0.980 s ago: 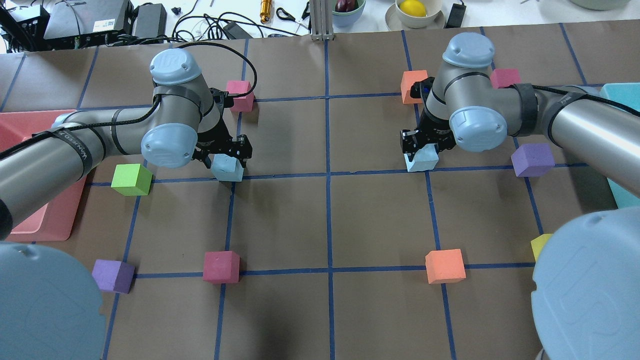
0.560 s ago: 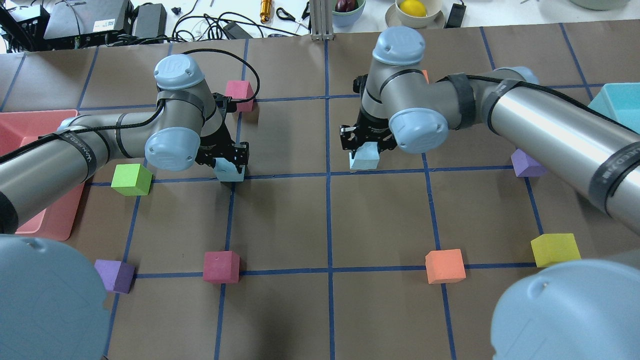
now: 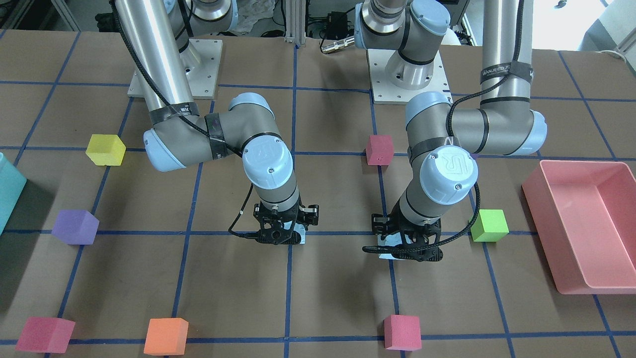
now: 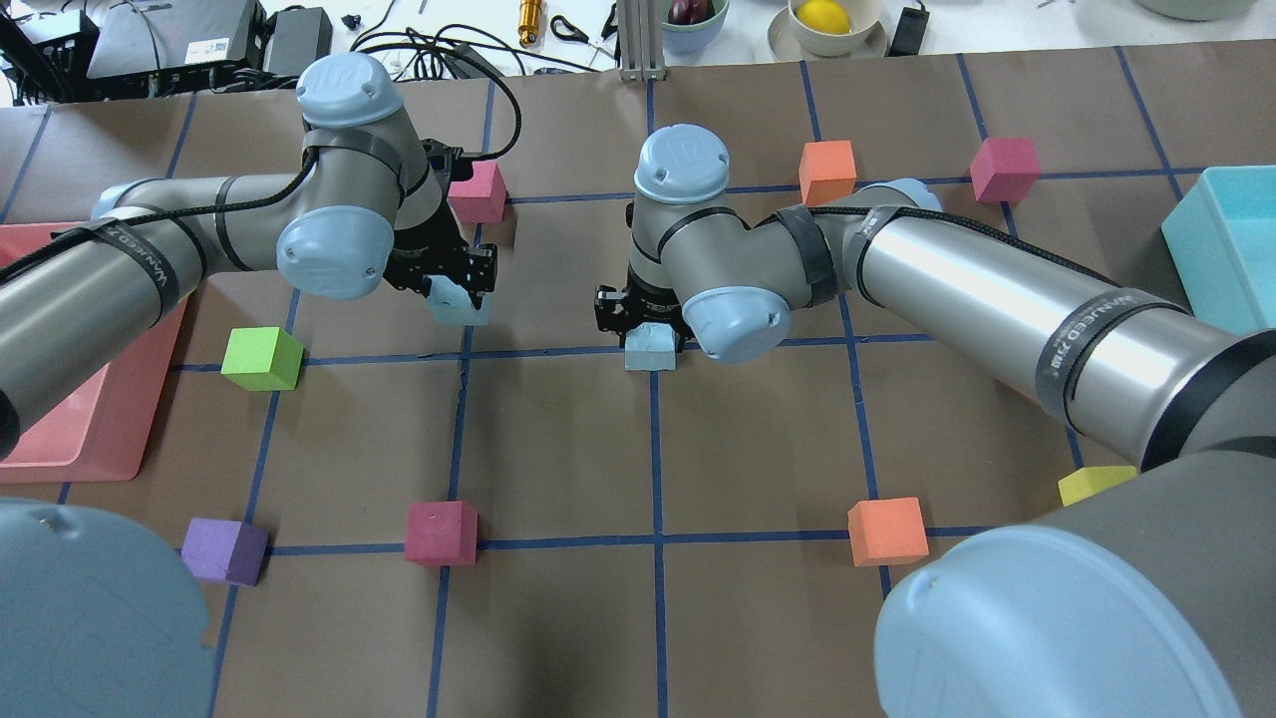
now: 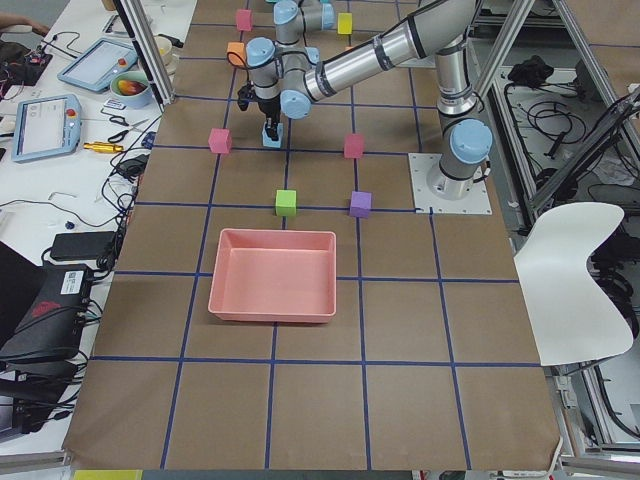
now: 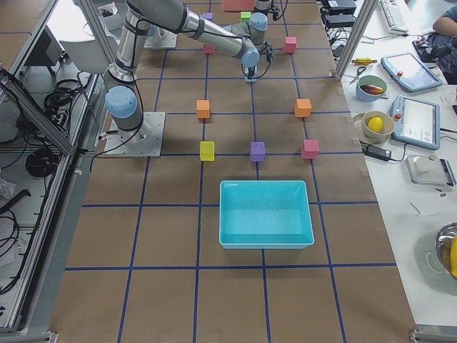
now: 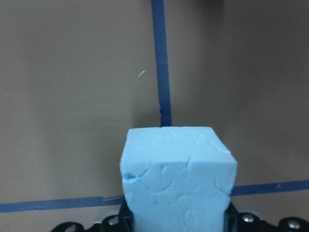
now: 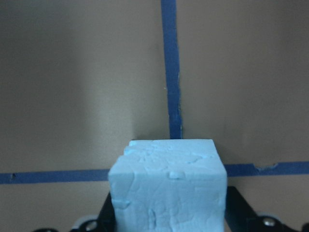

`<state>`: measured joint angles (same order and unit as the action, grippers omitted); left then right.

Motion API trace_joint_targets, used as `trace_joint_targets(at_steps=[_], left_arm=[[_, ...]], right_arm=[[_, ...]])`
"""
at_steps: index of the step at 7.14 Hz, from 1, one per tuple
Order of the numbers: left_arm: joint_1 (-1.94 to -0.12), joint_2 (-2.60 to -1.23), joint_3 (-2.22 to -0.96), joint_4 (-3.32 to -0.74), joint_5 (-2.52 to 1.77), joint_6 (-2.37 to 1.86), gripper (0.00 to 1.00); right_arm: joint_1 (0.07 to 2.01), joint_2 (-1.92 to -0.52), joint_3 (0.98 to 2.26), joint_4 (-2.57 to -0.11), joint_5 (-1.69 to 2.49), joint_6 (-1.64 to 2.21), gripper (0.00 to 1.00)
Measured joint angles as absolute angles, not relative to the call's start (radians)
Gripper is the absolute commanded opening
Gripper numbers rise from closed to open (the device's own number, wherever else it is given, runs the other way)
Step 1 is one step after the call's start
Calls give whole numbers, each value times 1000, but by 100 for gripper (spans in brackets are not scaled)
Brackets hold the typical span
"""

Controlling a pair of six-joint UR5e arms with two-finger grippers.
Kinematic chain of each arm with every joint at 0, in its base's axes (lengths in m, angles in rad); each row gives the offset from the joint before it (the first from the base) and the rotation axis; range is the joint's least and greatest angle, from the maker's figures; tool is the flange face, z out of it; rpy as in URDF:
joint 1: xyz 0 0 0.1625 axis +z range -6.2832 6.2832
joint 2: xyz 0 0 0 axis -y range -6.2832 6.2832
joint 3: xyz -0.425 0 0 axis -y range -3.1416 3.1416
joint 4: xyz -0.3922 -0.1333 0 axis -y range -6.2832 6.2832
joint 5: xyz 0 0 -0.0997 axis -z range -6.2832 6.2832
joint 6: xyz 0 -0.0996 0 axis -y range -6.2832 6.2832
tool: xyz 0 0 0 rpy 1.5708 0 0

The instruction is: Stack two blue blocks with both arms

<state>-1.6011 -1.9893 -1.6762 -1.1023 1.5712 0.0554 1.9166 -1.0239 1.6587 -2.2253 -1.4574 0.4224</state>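
Observation:
The blue block in my left gripper needs to be let go on top of the other blue block, at the central tape crossing (image 3: 292, 215).
Two pale blue foam blocks are each held in a gripper. My left gripper (image 4: 457, 291) is shut on one blue block (image 4: 461, 305) and holds it slightly above the table, left of centre; the block shows in the lower middle of the left wrist view (image 7: 177, 179). My right gripper (image 4: 645, 329) is shut on the other blue block (image 4: 650, 353), low over the central tape crossing; it also shows in the right wrist view (image 8: 168, 186). I cannot tell whether this block touches the table. The two blocks are about one grid square apart. In the front view the left gripper (image 3: 403, 247) and the right gripper (image 3: 280, 232) hang side by side.
A green cube (image 4: 261, 357) and a pink bin (image 4: 90, 439) lie left of the left gripper. A magenta cube (image 4: 477, 191) sits just behind it. Orange (image 4: 827, 172), magenta (image 4: 1005, 168), purple (image 4: 226, 548) and yellow (image 4: 1097, 484) cubes are scattered. A teal bin (image 4: 1221, 249) stands at the right.
My right arm has carried its blue block leftward to the central tape crossing. My left gripper has moved its blue block slightly up and away from the near tape line.

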Motion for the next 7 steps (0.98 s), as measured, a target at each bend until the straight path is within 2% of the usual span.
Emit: trace_joint_targets(at_steps=[2, 4, 7], left_arm=[[-1655, -1971, -1625, -1169, 1571, 26, 0], [-1711, -1944, -1616, -1197, 1531, -57, 0], [-1829, -1961, -1614, -1179, 1504, -258, 0]], right_arm=[[1918, -1086, 1645, -2182, -1477, 419, 100], [1904, -1239, 1591, -1982, -1475, 397, 100], [1811, -1376, 1467, -1689, -1488, 310, 100]])
